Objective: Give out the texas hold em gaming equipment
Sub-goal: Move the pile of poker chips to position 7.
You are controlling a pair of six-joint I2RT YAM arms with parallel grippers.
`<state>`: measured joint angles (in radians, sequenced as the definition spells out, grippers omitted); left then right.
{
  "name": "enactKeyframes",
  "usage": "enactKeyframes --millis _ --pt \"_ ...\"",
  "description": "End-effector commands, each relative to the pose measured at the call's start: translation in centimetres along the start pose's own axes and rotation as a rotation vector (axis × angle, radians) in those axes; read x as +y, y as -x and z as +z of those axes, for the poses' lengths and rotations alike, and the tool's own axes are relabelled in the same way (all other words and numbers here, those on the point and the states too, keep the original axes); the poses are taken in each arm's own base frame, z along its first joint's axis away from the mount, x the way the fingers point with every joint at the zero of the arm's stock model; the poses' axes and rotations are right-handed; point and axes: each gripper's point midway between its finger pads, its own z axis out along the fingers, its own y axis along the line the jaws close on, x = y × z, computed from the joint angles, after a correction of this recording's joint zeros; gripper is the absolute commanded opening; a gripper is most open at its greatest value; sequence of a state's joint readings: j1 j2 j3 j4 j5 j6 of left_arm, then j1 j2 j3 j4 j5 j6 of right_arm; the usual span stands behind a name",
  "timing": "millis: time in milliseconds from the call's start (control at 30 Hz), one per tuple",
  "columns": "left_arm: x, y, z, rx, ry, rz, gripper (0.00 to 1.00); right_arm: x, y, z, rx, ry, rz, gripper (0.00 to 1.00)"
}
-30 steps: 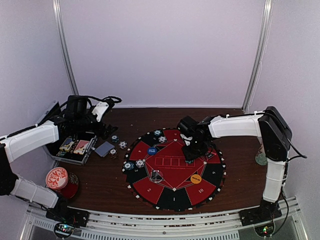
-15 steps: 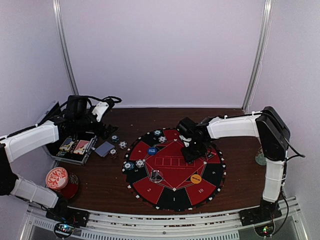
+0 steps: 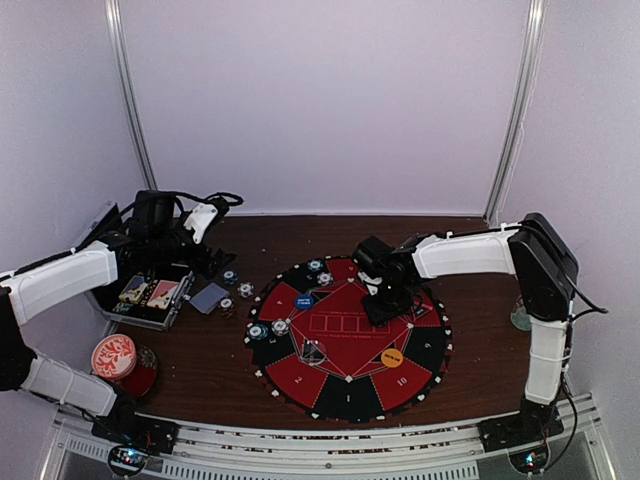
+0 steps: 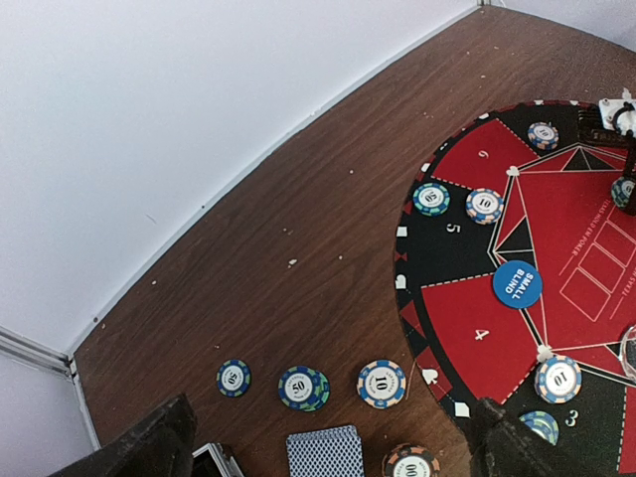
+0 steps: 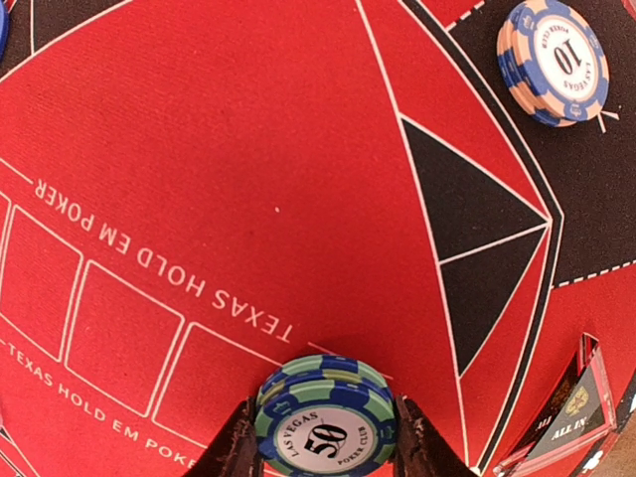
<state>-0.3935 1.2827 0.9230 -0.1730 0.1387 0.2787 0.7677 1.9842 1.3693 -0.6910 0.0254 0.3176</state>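
I will put the "50" chips down on the black sector (image 3: 402,285) (image 5: 608,197) beside the "10" stack with my right gripper.
My right gripper (image 3: 381,303) hangs over the red centre of the round mat (image 3: 300,375). In the right wrist view it (image 5: 326,449) is shut on a small stack of green-and-blue "50" chips (image 5: 326,422), low over the mat's "Texas Hold Em" print. My left gripper (image 3: 200,260) is open and empty above the table left of the mat; in its wrist view (image 4: 330,437) it straddles the grey-blue card deck (image 4: 326,455), with loose chips (image 4: 302,388) beyond it. The blue button (image 3: 304,301) and the orange button (image 3: 392,356) lie on the mat.
An open case (image 3: 145,295) with cards sits at the left. A red-and-white patterned disc (image 3: 114,355) lies at the front left. More chips (image 3: 270,328) sit on the mat's left sectors, a "10" stack (image 5: 555,60) and an "ALL IN" plaque (image 5: 576,417) near my right gripper.
My right gripper has come down slightly onto the chips and closed on them. The left arm has not moved.
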Motion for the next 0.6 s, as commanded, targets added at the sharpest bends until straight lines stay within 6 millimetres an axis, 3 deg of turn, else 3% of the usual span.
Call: enactKeyframes --millis 0,567 --pt "0.39 1.23 -0.51 -0.056 0.011 -0.005 0.98 -0.08 -0.42 0.85 0.019 -0.002 -0.004 0.37" --pt "0.44 1.48 -0.73 -0.064 0.013 -0.004 0.98 0.07 -1.07 1.79 0.066 0.015 -0.002 0.49"
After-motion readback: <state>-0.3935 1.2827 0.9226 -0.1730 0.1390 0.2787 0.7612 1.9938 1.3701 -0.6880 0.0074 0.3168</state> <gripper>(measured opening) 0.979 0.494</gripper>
